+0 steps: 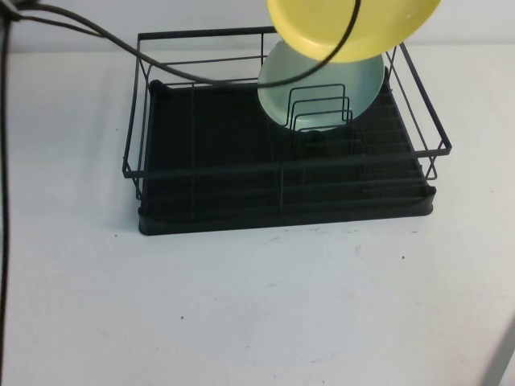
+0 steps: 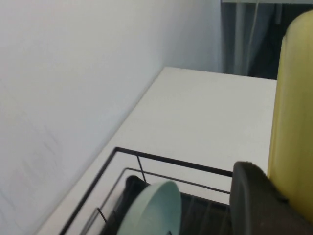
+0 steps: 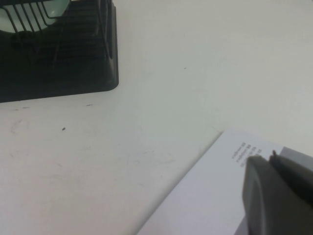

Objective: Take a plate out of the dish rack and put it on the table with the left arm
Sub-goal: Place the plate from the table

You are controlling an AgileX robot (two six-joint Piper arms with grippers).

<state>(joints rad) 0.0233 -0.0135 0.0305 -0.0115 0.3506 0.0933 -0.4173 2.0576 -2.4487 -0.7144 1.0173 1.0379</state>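
Note:
I should use my left gripper to set the yellow plate down on the white table [image 1: 288,302], in front of the black dish rack.
The yellow plate [image 1: 354,24] hangs in the air above the back right of the black dish rack [image 1: 241,173], clear of the wire dividers [image 1: 320,108]. In the left wrist view my left gripper [image 2: 274,181] is shut on the plate [image 2: 293,112]; one black finger [image 2: 257,205] presses against its face and the other is hidden behind it. The gripper itself is out of the high view; only its cable [image 1: 80,28] shows there. My right gripper [image 3: 268,159] is shut and empty, low over a white sheet at the table's right side.
A pale mint-green plate [image 1: 322,84] stands upright in the dividers at the rack's back right, also in the left wrist view [image 2: 151,210]. The white table [image 1: 241,305] spreads in front of the rack. A printed white sheet [image 3: 205,196] lies under the right gripper.

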